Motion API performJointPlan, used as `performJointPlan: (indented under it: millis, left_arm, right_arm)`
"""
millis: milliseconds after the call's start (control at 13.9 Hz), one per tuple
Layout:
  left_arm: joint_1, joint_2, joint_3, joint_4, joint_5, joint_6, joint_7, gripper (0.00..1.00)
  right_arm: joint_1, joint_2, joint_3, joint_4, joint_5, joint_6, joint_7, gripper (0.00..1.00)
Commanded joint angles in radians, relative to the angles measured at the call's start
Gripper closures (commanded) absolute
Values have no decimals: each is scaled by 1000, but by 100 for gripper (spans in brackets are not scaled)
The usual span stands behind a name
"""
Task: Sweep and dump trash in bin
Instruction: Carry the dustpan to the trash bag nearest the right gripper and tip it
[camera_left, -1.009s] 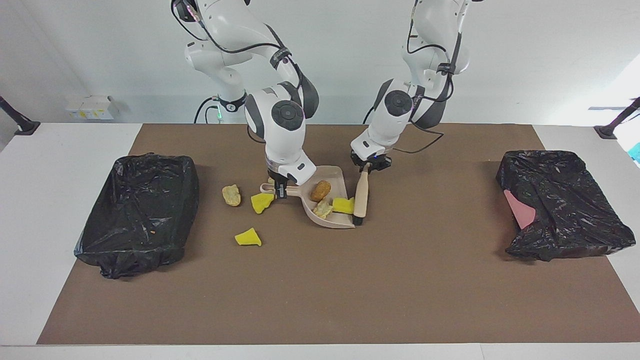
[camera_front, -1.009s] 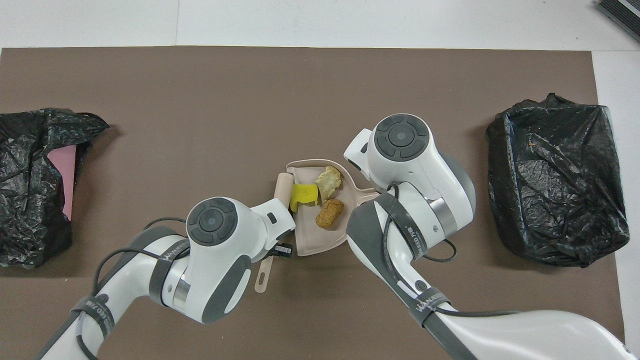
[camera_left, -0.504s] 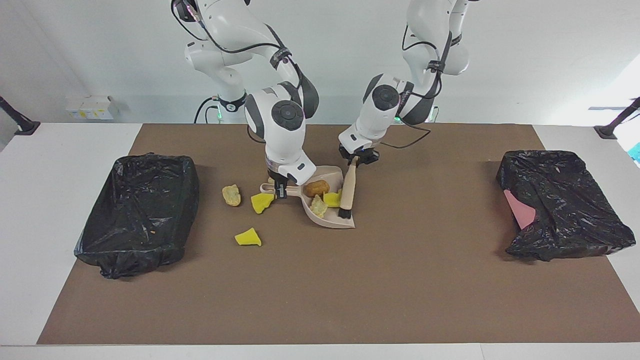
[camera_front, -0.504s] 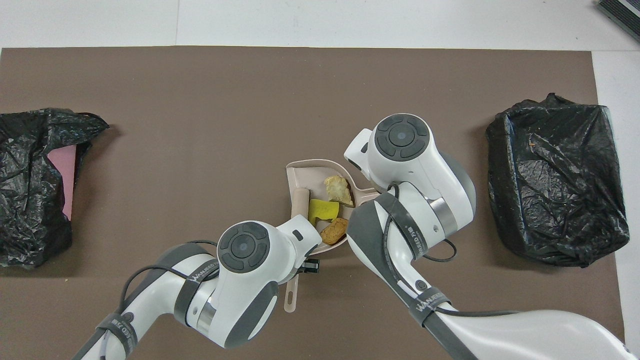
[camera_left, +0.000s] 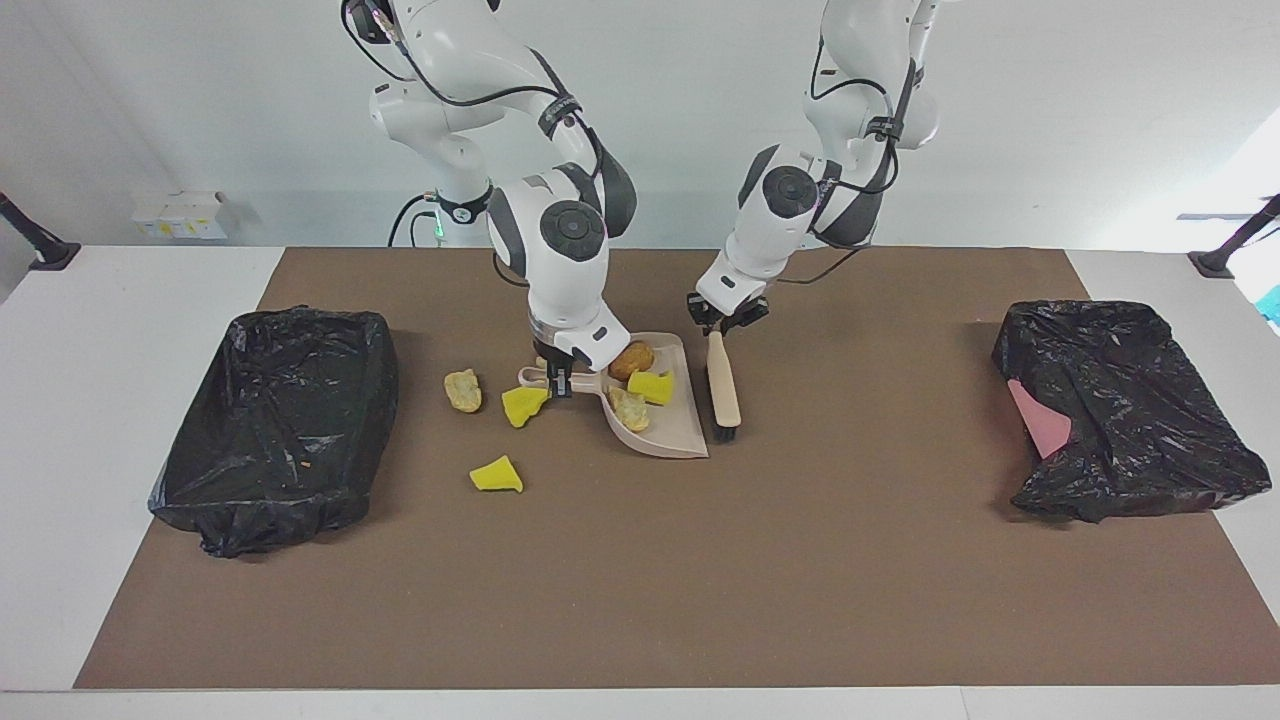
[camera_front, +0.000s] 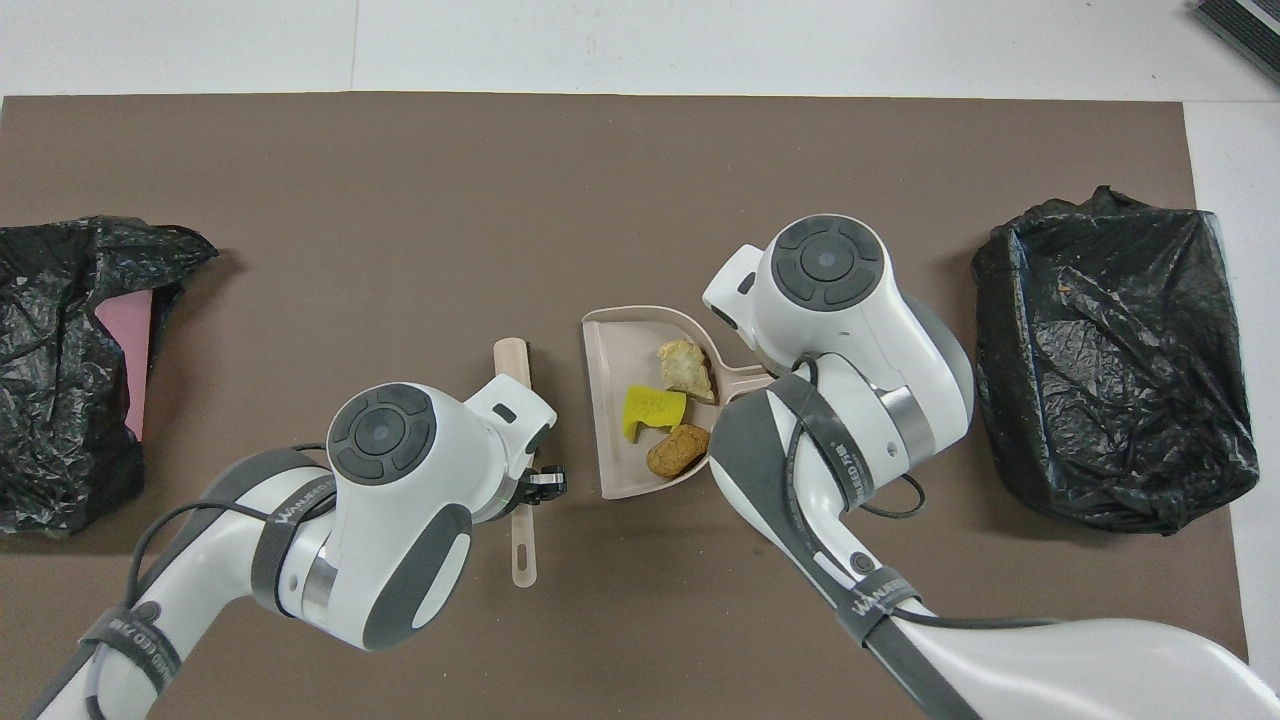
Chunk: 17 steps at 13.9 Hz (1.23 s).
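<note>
Next, my left gripper lets go of the wooden brush on the brown mat (camera_front: 539, 584) between my arms, at a spot that is nearer to me than the dustpan.
The beige dustpan (camera_left: 672, 436) (camera_front: 612, 400) rests on the brown mat, and my right gripper (camera_left: 557, 384) is shut on its handle. In the pan lie an orange-brown lump (camera_left: 631, 360) (camera_front: 677, 451), a yellow wedge (camera_left: 651, 387) (camera_front: 651, 410) and a beige chunk (camera_left: 629, 408) (camera_front: 684, 367). My left gripper (camera_left: 727, 323) (camera_front: 540, 484) is shut on the wooden brush (camera_left: 722, 385) (camera_front: 512, 358), which hangs beside the pan's open edge, bristles down by the mat. Loose trash lies beside the pan's handle toward the right arm's end: a beige chunk (camera_left: 463, 390) and two yellow wedges (camera_left: 524, 405) (camera_left: 497, 475).
A bin lined with a black bag (camera_left: 275, 425) (camera_front: 1110, 360) stands at the right arm's end of the mat. A second black-bagged bin (camera_left: 1120, 410) (camera_front: 70, 370), with pink showing, stands at the left arm's end.
The brush swept across the pan, pushing the three pieces toward the handle, then came out to the pan's side toward the left arm's end. The right gripper kept its hold.
</note>
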Motion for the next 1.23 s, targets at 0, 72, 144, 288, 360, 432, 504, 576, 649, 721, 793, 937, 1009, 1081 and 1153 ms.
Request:
performJointPlan:
  millis: [0,72,144,288,360,432,504,576,649,721,793,937,1009,1081,1153]
  left_arm:
    - [-16,-87,-13,-30,39,-91,-91,100]
    - [-37,-104,-16,-56,39,-82,-137,100]
    - [-71,-126,-16,-82,39,-76,-156,100]
    - [-118,-187,-18,-168,39,-33,-188,100]
    - [-146,-210,-18,-215,39,2,-224,100]
    - [-170,-216,-19,-254,39,36,-266,100]
    - [-199,-219,-18,-288,39,74,-297,100]
    - [-224,-219,-18,-320,39,120,-314,100]
    - [-233,-218,-19,-343,39,163,-323,100]
    - [-238,-218,-19,-360,39,191,-326,100]
    - [-238,-213,-18,-357,39,196,-326,100]
    - [-227,-203,-18,-346,39,197,-308,55]
    - [-224,-201,-18,-345,39,202,-306,20]
    - [-221,-192,-18,-334,39,201,-306,0]
    - [-218,-178,-16,-310,39,193,-306,0]
  right_arm:
    - [-54,-59,8,-1,6,-17,-34,100]
    - [-77,-76,8,-2,6,-17,-37,100]
    - [-120,-90,11,-1,21,-17,-55,100]
    - [-186,-137,6,-2,85,-18,-119,100]
    - [-218,-159,6,-4,90,-27,-145,100]
    - [-253,-170,8,-4,93,-44,-176,100]
    - [-284,-188,8,-4,95,-46,-208,100]
    - [-308,-205,6,-8,95,-47,-242,100]
    - [-344,-216,8,-7,95,-47,-273,100]
    - [-371,-225,6,-7,95,-49,-297,100]
    - [-399,-231,6,-7,95,-61,-329,100]
    - [-474,-246,5,-7,93,-67,-406,100]
    - [-518,-248,5,-7,93,-66,-449,100]
    - [-554,-248,5,-5,93,-61,-486,100]
    - [-585,-248,5,-7,93,-52,-523,100]
